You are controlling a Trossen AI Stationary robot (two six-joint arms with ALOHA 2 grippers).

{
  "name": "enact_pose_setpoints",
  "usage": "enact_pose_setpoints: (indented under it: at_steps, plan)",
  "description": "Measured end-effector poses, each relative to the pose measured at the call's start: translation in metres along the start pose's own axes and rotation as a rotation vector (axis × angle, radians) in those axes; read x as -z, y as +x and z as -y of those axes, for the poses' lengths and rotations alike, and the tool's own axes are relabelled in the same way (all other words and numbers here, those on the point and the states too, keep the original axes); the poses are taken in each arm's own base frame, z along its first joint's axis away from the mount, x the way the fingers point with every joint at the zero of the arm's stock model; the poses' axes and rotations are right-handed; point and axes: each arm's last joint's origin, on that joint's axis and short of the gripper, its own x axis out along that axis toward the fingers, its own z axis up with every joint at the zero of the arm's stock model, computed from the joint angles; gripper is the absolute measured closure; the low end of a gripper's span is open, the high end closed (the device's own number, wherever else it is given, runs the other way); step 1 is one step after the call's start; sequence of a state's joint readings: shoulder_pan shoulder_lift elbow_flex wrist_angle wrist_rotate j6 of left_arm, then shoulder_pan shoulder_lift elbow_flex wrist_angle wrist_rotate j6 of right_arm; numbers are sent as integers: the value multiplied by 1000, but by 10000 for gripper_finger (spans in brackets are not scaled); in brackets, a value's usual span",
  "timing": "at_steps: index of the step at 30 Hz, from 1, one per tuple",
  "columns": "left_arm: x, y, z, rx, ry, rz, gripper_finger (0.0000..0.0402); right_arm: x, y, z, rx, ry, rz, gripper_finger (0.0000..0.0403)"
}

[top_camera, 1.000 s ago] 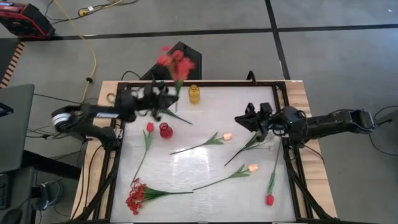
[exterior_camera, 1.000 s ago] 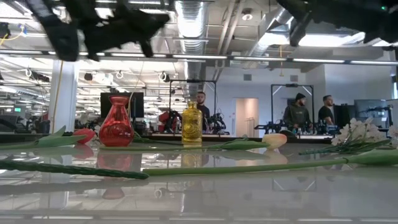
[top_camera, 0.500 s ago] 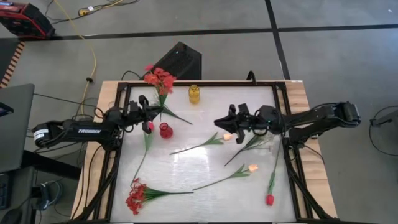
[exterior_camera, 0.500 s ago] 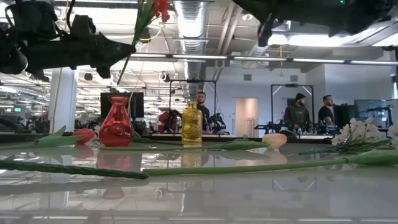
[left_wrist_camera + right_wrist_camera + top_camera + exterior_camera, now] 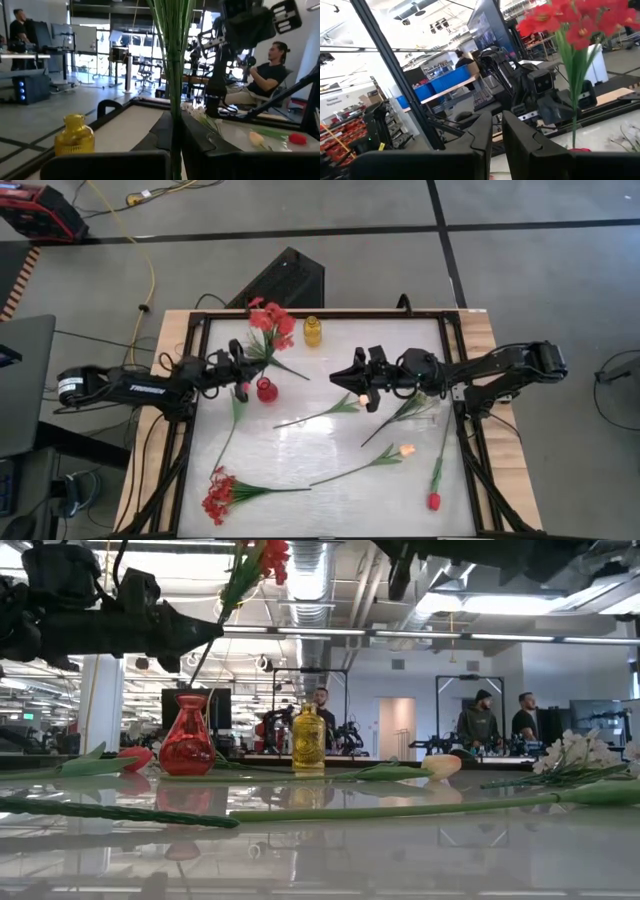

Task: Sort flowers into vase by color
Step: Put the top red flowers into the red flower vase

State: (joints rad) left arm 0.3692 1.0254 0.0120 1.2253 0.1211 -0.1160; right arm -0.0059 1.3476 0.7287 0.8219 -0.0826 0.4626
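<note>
Next, I release the red spray with its stem standing in the red vase [image 5: 266, 389] below my left gripper.
My left gripper [image 5: 243, 368] hangs over the red vase [image 5: 265, 390], shut on a red clustered-blossom spray [image 5: 270, 320]. In the low view the spray's stem [image 5: 208, 650] slants down to the red vase's mouth [image 5: 188, 697]; whether it is inside, I cannot tell. The yellow vase [image 5: 313, 331] stands near the far edge. My right gripper [image 5: 352, 378] hovers mid-table, slightly open and empty, over a cream tulip's stem [image 5: 325, 413]. Lying flat are another cream tulip [image 5: 405, 449], two red tulips [image 5: 240, 385] [image 5: 434, 500], a red spray [image 5: 218, 495] and white blossoms [image 5: 415, 408]. My left gripper pinches the red spray's green stem [image 5: 175, 100] between its two fingers, which come level from the table's left and lie across it. The spray is lifted clear and stands nearly upright, tilted, with the blossoms [image 5: 262, 555] above the fingers and the stem's lower end at the red vase's mouth.
A black metal frame [image 5: 455, 380] borders the white table top. The loose flowers lie over the middle and near half. People stand in the room behind the far edge [image 5: 480, 720]. A black box [image 5: 290, 278] sits on the floor beyond the table.
My left gripper has come down with the red spray from high near the far edge, swinging left and then back over the red vase; the stem now ends at the vase's mouth. My right arm has reached toward the table's left, coming over the cream tulip.
</note>
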Motion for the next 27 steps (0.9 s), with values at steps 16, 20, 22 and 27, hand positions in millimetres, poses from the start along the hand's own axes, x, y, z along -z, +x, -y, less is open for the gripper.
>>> enact_pose_setpoints:
  at_steps: [16,20,22,27]
  plan:
    - [9,1,8,-18,2,-68,401,0,0,-1,-3,0,1,332]
    - [11,1,8,-30,10,-85,401,0,0,-1,-3,0,2,332]
    - [11,1,8,-41,11,-84,401,0,0,-1,-3,0,2,332]
    - [11,1,8,-45,7,-91,401,0,0,-1,-3,0,2,332]
